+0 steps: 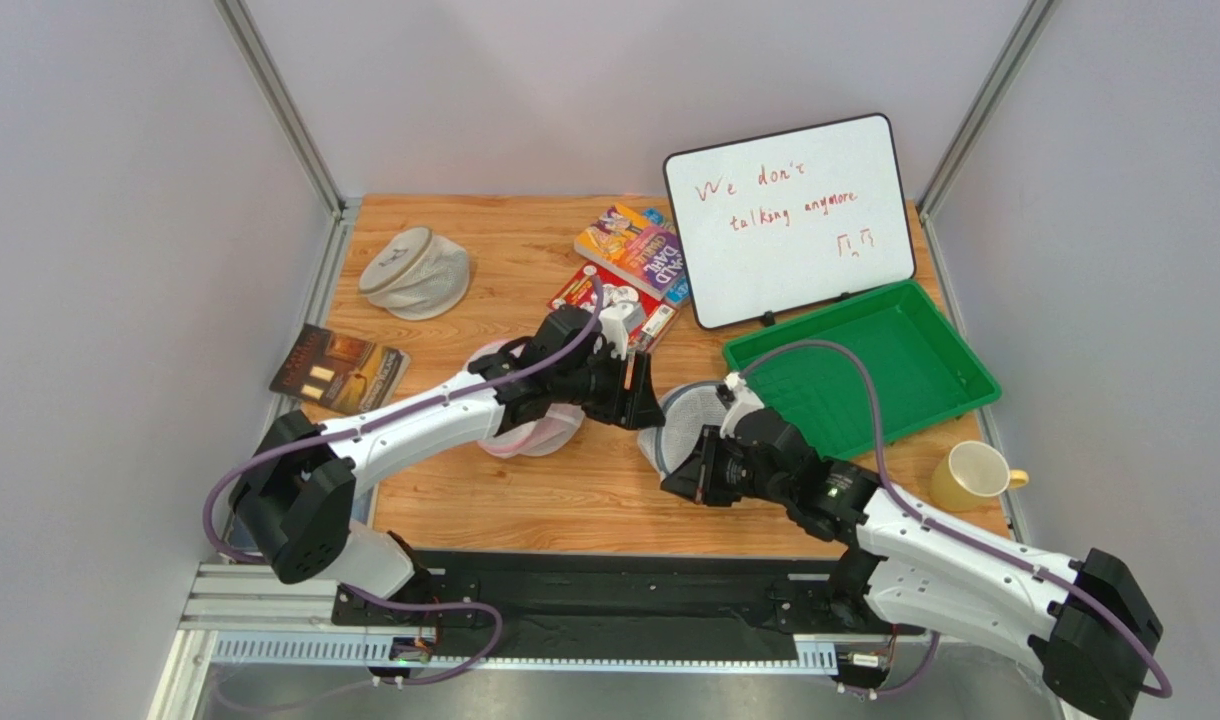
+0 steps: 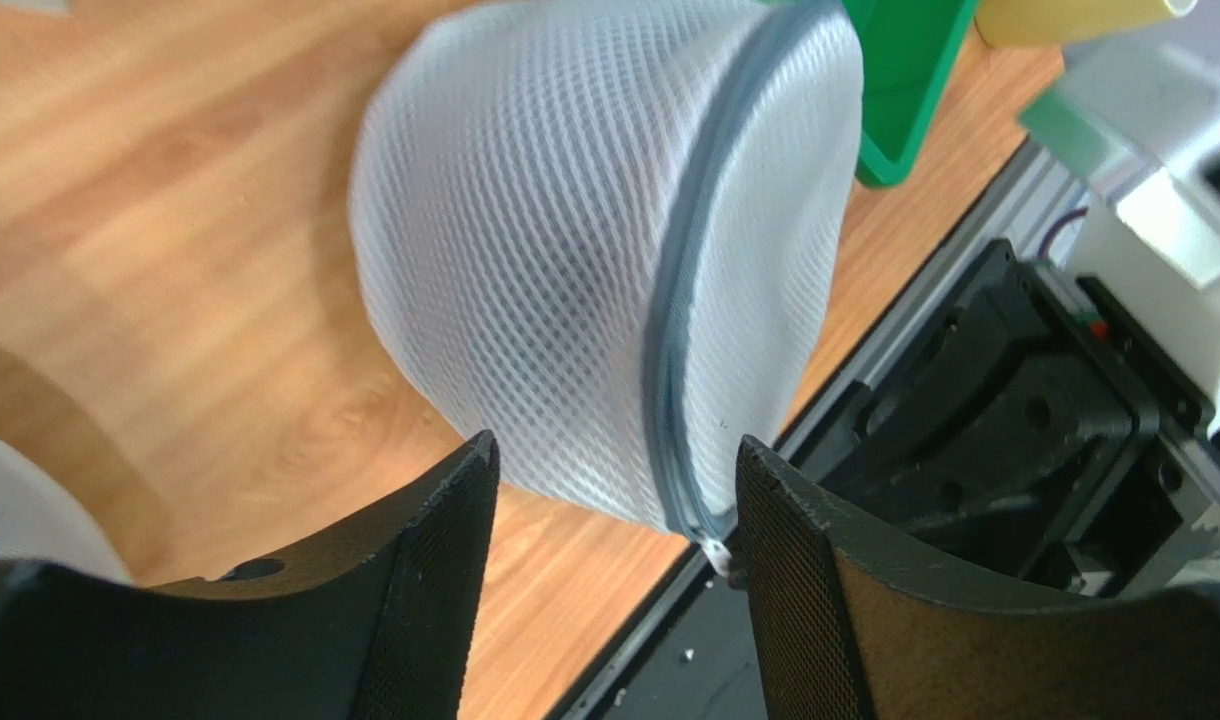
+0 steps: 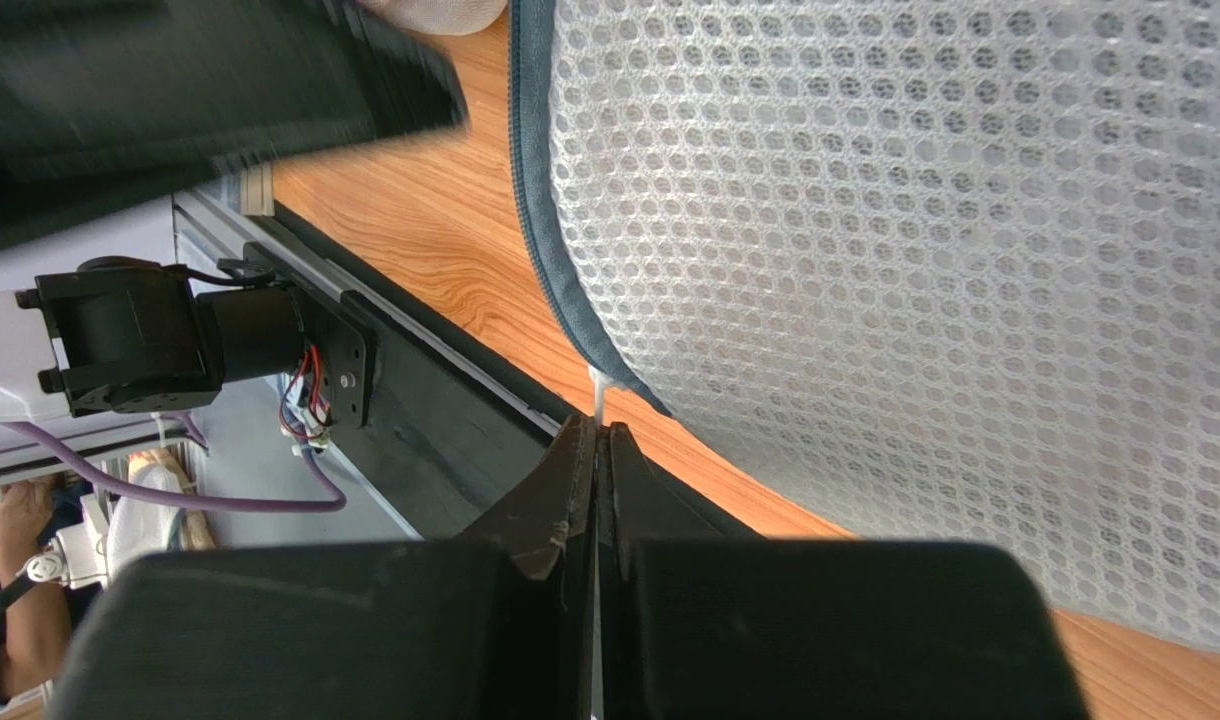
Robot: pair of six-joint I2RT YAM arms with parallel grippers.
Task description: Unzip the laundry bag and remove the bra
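My right gripper alone is holding the tilted laundry bag, by its zipper pull, so next my left gripper pinches the zipper rim (image 2: 666, 428) before my right gripper opens.
The white mesh laundry bag (image 1: 693, 410) stands on the wooden table between my two grippers. It fills the left wrist view (image 2: 556, 255), with its grey-blue zipper rim (image 2: 673, 345) running down to a small white zipper pull (image 2: 718, 555). My left gripper (image 1: 645, 407) is open, its jaws (image 2: 616, 503) just short of the bag's lower edge and holding nothing. My right gripper (image 1: 681, 479) is shut on the zipper pull (image 3: 598, 393), pinching it at the fingertips (image 3: 600, 438) below the rim (image 3: 546, 225). The bra is hidden.
A pink-tinted mesh bag (image 1: 520, 437) lies under my left arm. A beige-grey bag (image 1: 415, 273) is at the back left, a book (image 1: 335, 368) at the left edge. Colourful books (image 1: 631, 255), a whiteboard (image 1: 789, 218), a green tray (image 1: 872, 368) and a yellow mug (image 1: 974, 474) stand to the right.
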